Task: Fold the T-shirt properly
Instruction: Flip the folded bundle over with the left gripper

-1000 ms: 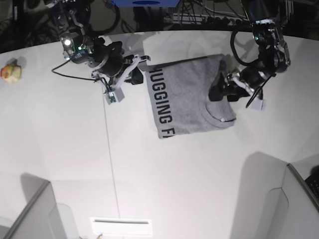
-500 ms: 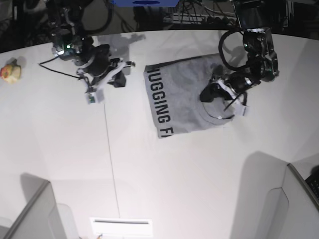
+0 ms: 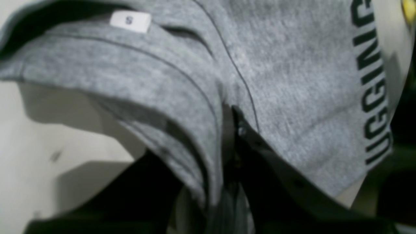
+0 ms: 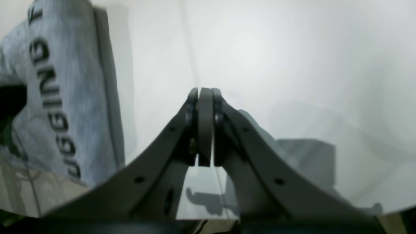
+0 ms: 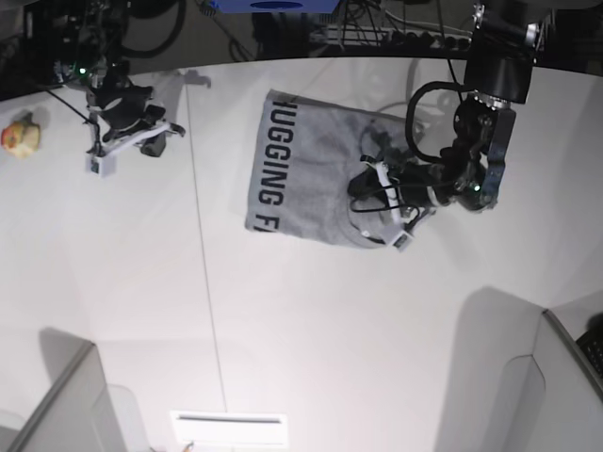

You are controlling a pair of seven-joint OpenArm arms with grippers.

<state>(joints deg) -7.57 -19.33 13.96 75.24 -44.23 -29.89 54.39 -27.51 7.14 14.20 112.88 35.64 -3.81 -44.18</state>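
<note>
Next, my left gripper lays the T-shirt, still folded on the table, down on the white table point(image 5: 289, 169), setting it close beside the thin seam.
The heather-grey T-shirt point(image 5: 301, 169) lies folded on the white table point(image 5: 311, 320), with black block lettering along its left edge. My left gripper point(image 5: 362, 186) is over the shirt's right part, near the collar, and is shut on a fold of its fabric. In the left wrist view the grey T-shirt point(image 3: 292, 84) drapes over the closed left gripper point(image 3: 232, 126), with a white size tag at the top. My right gripper point(image 5: 155, 141) is far left of the shirt, shut and empty. The right wrist view shows the right gripper point(image 4: 204, 97) closed, with the T-shirt point(image 4: 61, 107) at its left.
A small yellow-and-red object point(image 5: 19, 137) lies at the table's far left. A thin seam point(image 5: 203, 282) runs down the table. Grey partitions stand at the lower left point(image 5: 66, 405) and lower right point(image 5: 556, 386). Cables lie behind the table's far edge.
My left gripper has moved left with the shirt's fabric, and the whole shirt has slid left and turned. My right arm has drawn away to the far left.
</note>
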